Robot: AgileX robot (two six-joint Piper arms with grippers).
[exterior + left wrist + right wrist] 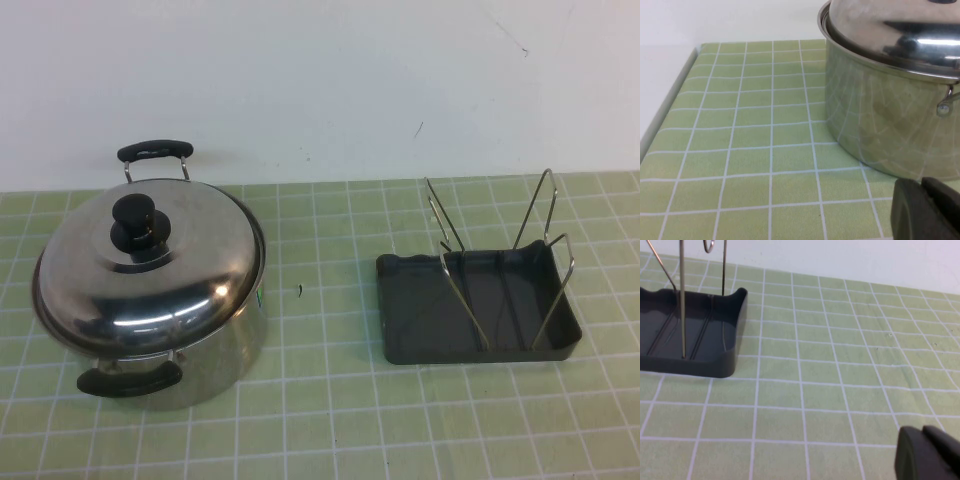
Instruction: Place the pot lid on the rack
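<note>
I should move my left gripper to the black knob (136,218) of the pot lid next and close it there, because the lid needs to come up off the pot.
The shiny domed pot lid (165,262) with a black knob (138,226) sits on the steel pot (200,355) at the left of the table. It also shows in the left wrist view (900,30), on the pot (890,120). The dark grey rack (475,305) with wire prongs (455,270) stands at the right; its corner shows in the right wrist view (695,335). My left gripper (925,207) is shut and empty, low beside the pot. My right gripper (925,452) is shut and empty, off to the side of the rack. Neither arm shows in the high view.
The table wears a green mat with a white grid (320,330). A white wall (320,80) runs along the back. The mat's edge (670,100) shows in the left wrist view. A small dark speck (299,291) lies between pot and rack.
</note>
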